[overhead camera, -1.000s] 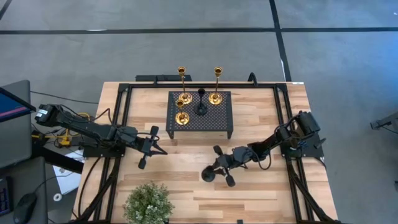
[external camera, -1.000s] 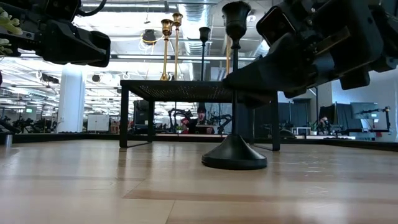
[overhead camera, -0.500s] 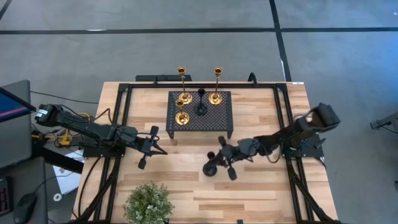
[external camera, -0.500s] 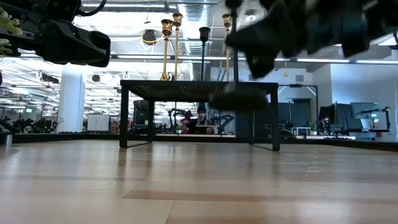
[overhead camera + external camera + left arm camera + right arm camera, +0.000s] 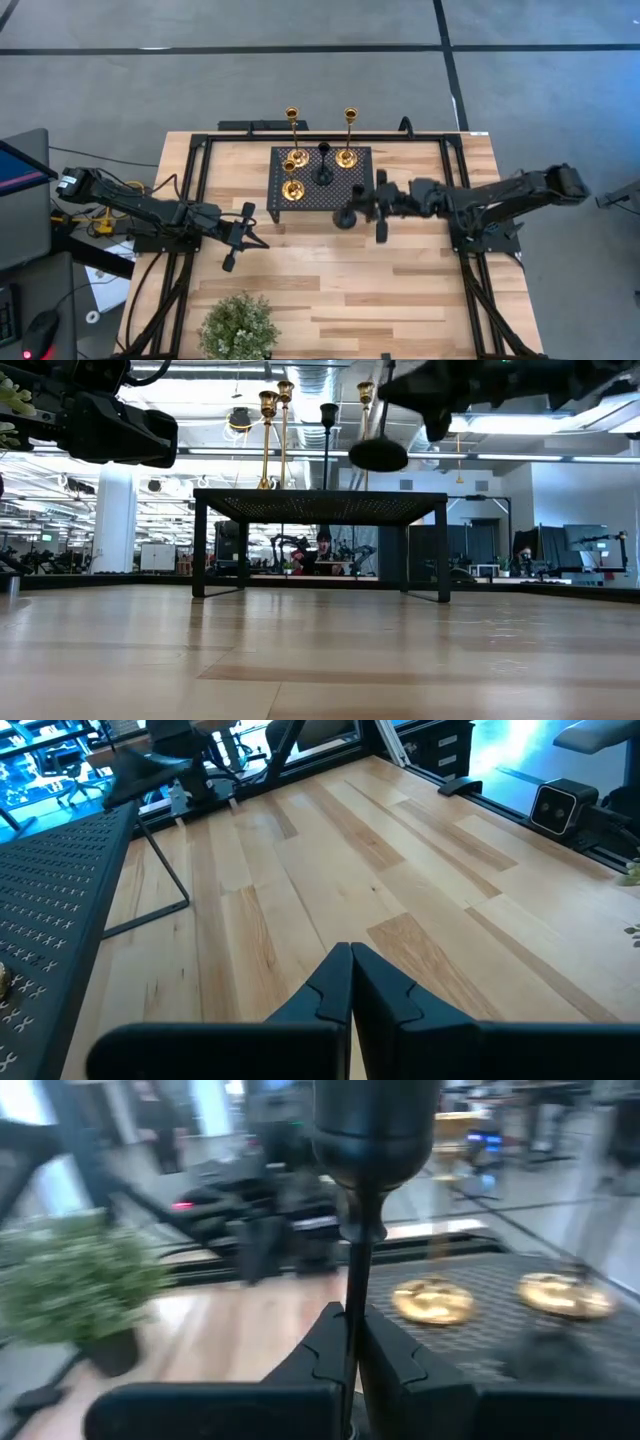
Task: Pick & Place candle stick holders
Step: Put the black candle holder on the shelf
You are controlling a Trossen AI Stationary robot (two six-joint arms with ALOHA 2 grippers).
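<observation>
My right gripper needs to let go of the matte black candle stick holder on the black perforated stand's free near corner (image 5: 350, 194).
My right gripper (image 5: 360, 207) is shut on a matte black candle stick holder (image 5: 343, 217) and carries it in the air by the near right part of the black perforated stand (image 5: 355, 190). In the low view its round base (image 5: 378, 455) hangs higher than the stand's top. Two tall gold holders (image 5: 349, 135), a short gold one (image 5: 292, 190) and another black one (image 5: 323, 172) stand on their bases on the stand. My left gripper (image 5: 258, 241) waits shut over the table, left of the stand. My right gripper pinches the black holder's slim stem (image 5: 356, 1280) between its two fingers (image 5: 325, 1342), below the cup (image 5: 375, 1120). The fingers come level from the table's right side and lie across the stem. The holder stays upright, lifted clear of table and stand.
A green potted plant (image 5: 238, 328) stands at the table's near left edge. Black frame rails (image 5: 195, 190) run along the table's sides. Bare wood (image 5: 330, 290) lies between the stand and the near edge.
My right gripper has lifted the black holder off the table near the stand. It has risen and gone toward the far edge, up to the stand's near right part, tipping from slanting downward to level. The holder has stayed upright.
</observation>
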